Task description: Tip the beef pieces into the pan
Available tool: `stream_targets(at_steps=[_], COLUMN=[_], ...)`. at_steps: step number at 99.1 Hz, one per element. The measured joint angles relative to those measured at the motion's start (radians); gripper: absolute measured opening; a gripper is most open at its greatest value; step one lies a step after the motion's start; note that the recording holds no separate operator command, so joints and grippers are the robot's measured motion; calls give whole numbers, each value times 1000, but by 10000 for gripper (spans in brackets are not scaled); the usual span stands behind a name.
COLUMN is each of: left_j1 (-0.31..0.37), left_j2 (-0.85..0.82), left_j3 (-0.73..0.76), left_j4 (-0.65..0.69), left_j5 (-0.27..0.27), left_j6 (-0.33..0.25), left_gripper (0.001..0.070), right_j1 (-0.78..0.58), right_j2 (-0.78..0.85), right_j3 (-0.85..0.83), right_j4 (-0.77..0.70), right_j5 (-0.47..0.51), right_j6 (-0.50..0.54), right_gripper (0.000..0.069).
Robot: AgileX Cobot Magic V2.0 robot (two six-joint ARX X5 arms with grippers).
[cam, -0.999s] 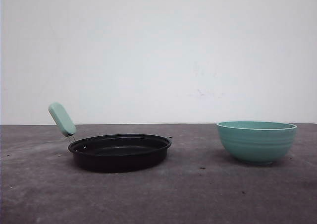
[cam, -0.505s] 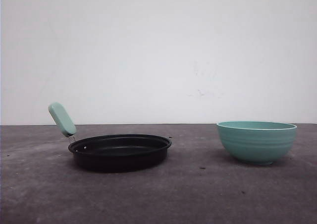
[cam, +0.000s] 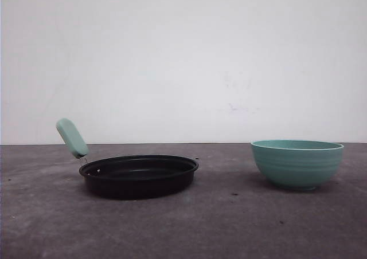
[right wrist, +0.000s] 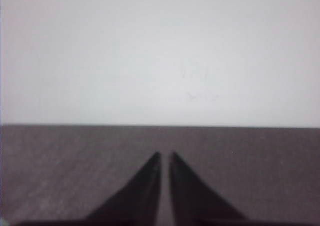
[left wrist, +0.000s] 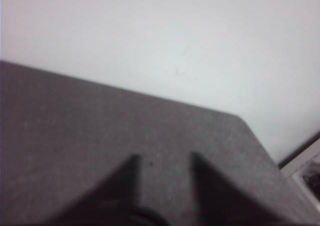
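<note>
The robot's right gripper needs to next take hold of the rim of the teal bowl [cam: 337, 145] on the side farthest from the black pan, because the bowl needs to be lifted.
The black pan [cam: 139, 175] sits on the dark table left of centre, its mint-green handle [cam: 72, 138] angled up to the left, and what shows of its inside is bare. The beef pieces are out of view. In the left wrist view my left gripper [left wrist: 165, 157] hangs open above the black pan's rim, with nothing between its fingers. In the right wrist view my right gripper [right wrist: 165, 155] is shut, its fingers a thin slit apart with nothing held, pointing across the table toward the white wall.
A teal ribbed bowl [cam: 297, 163] stands on the table to the right of the pan; its inside is hidden from this low angle. The grey table [cam: 229, 224] runs back to a white wall. The left wrist view shows a table corner [left wrist: 239, 118].
</note>
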Motion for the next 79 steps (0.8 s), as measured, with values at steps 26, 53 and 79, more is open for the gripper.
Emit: stream_targets(at_steps=[26, 53, 79], left_j1=[0, -10, -7], left_j2=[3, 38, 86], left_j3=[0, -151, -520], left_j4=[-77, -48, 230], left_j5=[0, 2, 0], left_j6=[13, -29, -221], left_gripper=[663, 671, 661], right_j1=[0, 0, 2], right_j2=[55, 213, 249], right_j3=[0, 0, 0], right_j4=[-72, -267, -349], right_j5=[0, -9, -50], right_j6=[-3, 99, 106], right_gripper=[601, 617, 617])
